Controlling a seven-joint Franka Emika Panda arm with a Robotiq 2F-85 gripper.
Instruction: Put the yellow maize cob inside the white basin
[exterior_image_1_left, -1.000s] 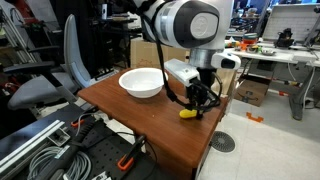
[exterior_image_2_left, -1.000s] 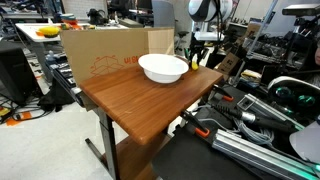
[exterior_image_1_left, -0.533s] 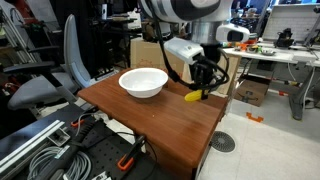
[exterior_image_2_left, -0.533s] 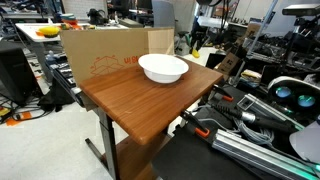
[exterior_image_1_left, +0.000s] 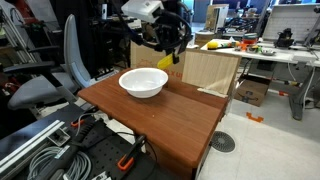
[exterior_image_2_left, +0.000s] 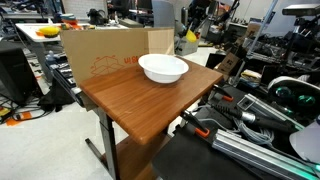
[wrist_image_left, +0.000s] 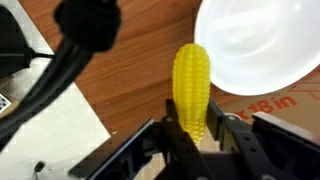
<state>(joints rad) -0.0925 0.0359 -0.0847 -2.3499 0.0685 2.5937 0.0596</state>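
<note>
The yellow maize cob, now in the air above the table, will be let go by my gripper on the bottom of the white basin (exterior_image_1_left: 145, 86) (wrist_image_left: 265, 28), around its middle.
The yellow maize cob (wrist_image_left: 192, 88) is held between my gripper's fingers (wrist_image_left: 197, 128), which are shut on its lower end. In both exterior views the gripper (exterior_image_1_left: 170, 42) (exterior_image_2_left: 190, 22) hangs in the air above the far edge of the wooden table (exterior_image_1_left: 175, 118), with the cob (exterior_image_1_left: 176, 59) (exterior_image_2_left: 189, 36) just below it. The white basin (exterior_image_1_left: 143, 82) (exterior_image_2_left: 163, 68) stands empty on the table, beside and below the cob. In the wrist view the basin (wrist_image_left: 262, 45) fills the top right, with its rim close to the cob's tip.
A cardboard box (exterior_image_2_left: 100, 55) stands along one side of the table, and a light wooden board (exterior_image_1_left: 208, 70) stands next to it. A grey office chair (exterior_image_1_left: 60, 70) stands beside the table. Cables and metal rails (exterior_image_1_left: 50, 150) lie on a black worktop in front.
My gripper has lifted the cob off the table's corner and carried it up and across toward the basin's far side.
</note>
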